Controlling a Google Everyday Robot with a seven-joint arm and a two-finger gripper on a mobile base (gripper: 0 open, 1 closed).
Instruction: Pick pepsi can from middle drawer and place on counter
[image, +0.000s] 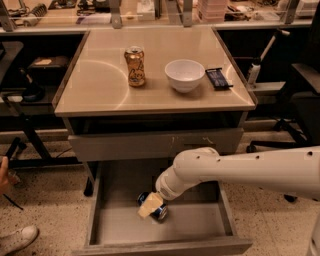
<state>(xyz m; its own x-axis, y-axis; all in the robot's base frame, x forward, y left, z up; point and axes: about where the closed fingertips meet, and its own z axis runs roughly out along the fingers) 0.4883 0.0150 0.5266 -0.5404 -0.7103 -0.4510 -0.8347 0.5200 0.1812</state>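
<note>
I need to close my gripper on the pepsi can's end (160, 213) that lies nearer the front of the open middle drawer.
The pepsi can (160, 213), blue with silver ends, lies on its side on the floor of the open middle drawer (195, 222), near its centre. My gripper (150, 205) reaches down into the drawer from the right on a white arm and sits right over the can, covering its middle. The tan counter (100, 82) tops the cabinet above the drawer.
On the counter stand a gold-orange can (135, 66), a white bowl (185, 75) and a dark wrapped bar (218, 78). A shut grey drawer front with scuffs (155, 145) sits above the open drawer. A person's shoe (17, 240) is at the lower left, a chair base at right.
</note>
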